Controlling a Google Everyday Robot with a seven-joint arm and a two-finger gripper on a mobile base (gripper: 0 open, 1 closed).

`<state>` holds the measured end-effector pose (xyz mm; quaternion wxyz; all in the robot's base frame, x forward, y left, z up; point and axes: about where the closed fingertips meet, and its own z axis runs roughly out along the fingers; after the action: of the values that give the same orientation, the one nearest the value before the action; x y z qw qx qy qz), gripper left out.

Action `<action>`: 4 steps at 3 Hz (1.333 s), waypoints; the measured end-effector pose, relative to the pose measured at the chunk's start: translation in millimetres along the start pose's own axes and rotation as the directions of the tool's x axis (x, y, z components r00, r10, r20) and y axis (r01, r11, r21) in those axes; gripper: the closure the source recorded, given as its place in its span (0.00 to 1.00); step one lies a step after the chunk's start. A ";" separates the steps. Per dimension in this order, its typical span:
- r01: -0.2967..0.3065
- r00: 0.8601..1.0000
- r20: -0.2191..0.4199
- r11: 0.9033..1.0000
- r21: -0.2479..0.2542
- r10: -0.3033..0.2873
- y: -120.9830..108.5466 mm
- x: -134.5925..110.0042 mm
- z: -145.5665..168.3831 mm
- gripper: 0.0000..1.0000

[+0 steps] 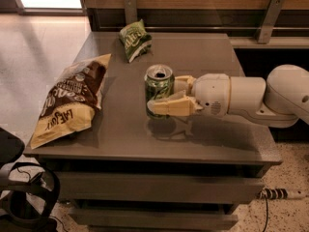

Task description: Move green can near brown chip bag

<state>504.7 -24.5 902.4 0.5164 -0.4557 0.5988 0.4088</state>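
The robot's gripper should set the green can down on the grey table (138, 132) beside the brown chip bag, toward the front edge.
The green can (158, 88) stands upright near the middle of the grey table (207, 57), silver top and pull tab showing. My gripper (161, 98) reaches in from the right and is shut on the can, one pale finger (169, 107) across its front and the other behind it. The can seems held just above the tabletop, with its shadow below. The brown chip bag (72, 98), dark brown above and pale yellow below, lies on the table's left side, about a can's height left of the can.
A small green chip bag (133, 39) lies at the table's back, left of centre. A wooden wall with metal brackets (268, 11) runs behind. Black equipment and cables (19, 187) sit on the floor at lower left. The table's front edge is close below the can.
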 end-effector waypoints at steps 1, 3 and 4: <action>-0.011 1.000 -0.021 0.998 -0.055 0.010 12.0 -0.9 14.8 1.00; -0.009 0.999 -0.042 1.000 0.004 0.009 13.4 14.6 22.4 1.00; 0.002 0.998 -0.066 0.999 0.050 0.001 16.0 30.0 29.5 1.00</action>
<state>495.0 4.1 869.0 0.5077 -0.4560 0.6256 0.3781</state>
